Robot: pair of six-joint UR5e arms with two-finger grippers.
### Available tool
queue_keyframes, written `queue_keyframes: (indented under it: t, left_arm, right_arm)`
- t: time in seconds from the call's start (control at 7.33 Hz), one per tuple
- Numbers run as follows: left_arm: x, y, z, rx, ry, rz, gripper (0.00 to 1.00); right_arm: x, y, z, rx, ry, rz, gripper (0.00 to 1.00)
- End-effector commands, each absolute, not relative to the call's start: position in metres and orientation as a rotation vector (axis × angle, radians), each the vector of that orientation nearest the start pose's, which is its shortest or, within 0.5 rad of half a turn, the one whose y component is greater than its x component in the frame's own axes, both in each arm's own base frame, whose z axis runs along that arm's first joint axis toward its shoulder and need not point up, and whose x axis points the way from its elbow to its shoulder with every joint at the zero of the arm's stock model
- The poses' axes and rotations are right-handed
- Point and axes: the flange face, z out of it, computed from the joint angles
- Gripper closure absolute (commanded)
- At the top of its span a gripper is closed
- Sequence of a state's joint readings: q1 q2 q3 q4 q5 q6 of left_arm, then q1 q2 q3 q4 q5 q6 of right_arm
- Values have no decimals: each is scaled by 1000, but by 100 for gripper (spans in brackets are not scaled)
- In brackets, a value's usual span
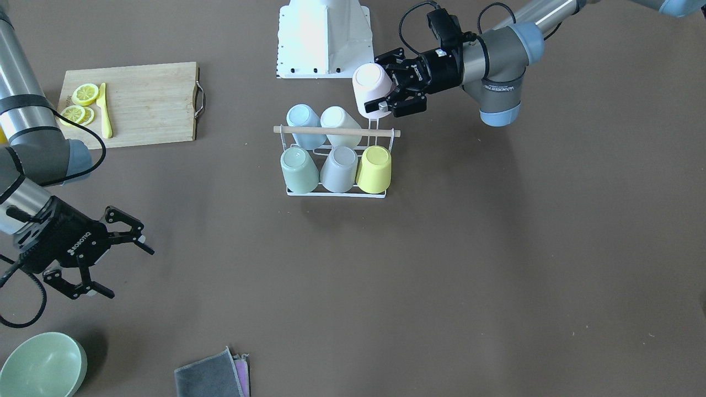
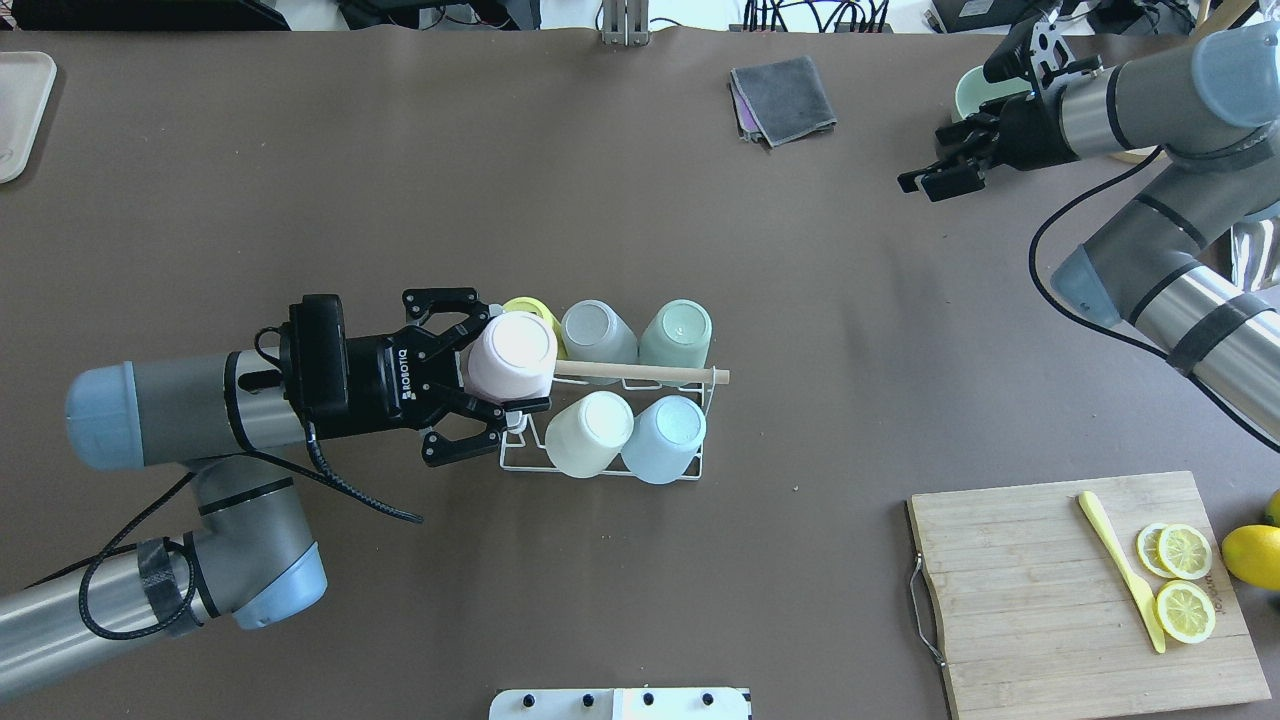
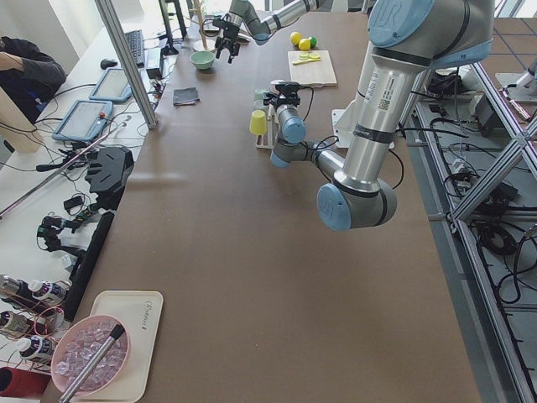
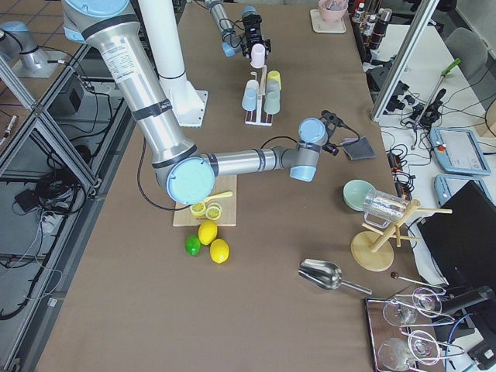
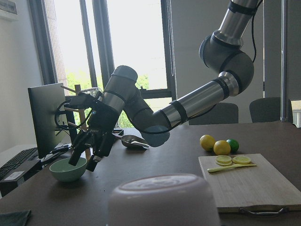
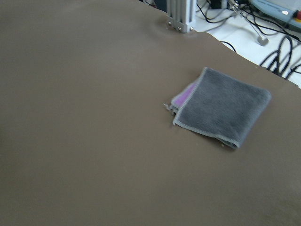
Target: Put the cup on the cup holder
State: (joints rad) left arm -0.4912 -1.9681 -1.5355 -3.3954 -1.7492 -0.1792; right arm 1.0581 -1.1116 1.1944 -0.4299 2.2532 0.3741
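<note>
I should let go of the pink cup with my left gripper on the cup holder's empty peg [image 1: 372, 132] beside the cream cup, across from the yellow cup. The pink cup hangs above the rack's corner now.
The cup holder [image 2: 600, 468] is a white wire rack with a wooden rod handle [image 2: 650, 374], mid-table; it also shows in the front view [image 1: 336, 192]. Several cups sit upside down on its prongs: yellow [image 1: 374, 169], grey [image 1: 339, 168], green [image 1: 299, 169], cream [image 1: 339, 124] and blue [image 1: 304, 124]. My left gripper [image 2: 515, 360] is shut on a pink cup [image 2: 512, 355], held upside down above the rack's corner beside the cream cup, over the rod's end. The pink cup also shows in the front view [image 1: 372, 88] and the left wrist view [image 5: 164, 200]. My right gripper [image 1: 129, 273] is open and empty, far from the rack.
A wooden cutting board [image 2: 1040, 590] holds lemon slices [image 2: 1185, 550] and a yellow knife [image 2: 1120, 568]. A green bowl [image 1: 41, 366] and a folded grey cloth [image 2: 785, 95] lie at the table's far side. A whole lemon [image 2: 1250, 555] lies beside the board.
</note>
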Motion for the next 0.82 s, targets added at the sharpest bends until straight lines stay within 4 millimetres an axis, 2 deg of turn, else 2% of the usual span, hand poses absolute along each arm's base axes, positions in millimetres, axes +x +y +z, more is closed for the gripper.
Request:
queue_keyframes:
  t: [0.0, 0.14, 0.27, 0.41, 0.55, 0.68]
  left_arm:
    - [441, -355, 282, 1846, 1358, 740, 64]
    - [442, -354, 286, 1891, 1308, 774, 63]
    - [443, -353, 295, 1893, 1309, 775, 63]
    - [446, -355, 302, 1884, 1301, 782, 63]
    - [449, -356, 307, 1884, 1288, 792, 63]
    - [451, -354, 306, 1881, 1294, 796, 62]
  right_arm:
    - [-251, -645, 430, 558, -992, -433, 0]
    - [-243, -631, 420, 441, -957, -391, 0]
    - [-230, -608, 424, 337, -904, -346, 0]
    - [-203, -589, 443, 248, -838, -275, 0]
    - [-180, -561, 453, 184, -807, -226, 0]
    - [-151, -544, 477, 101, -788, -165, 1]
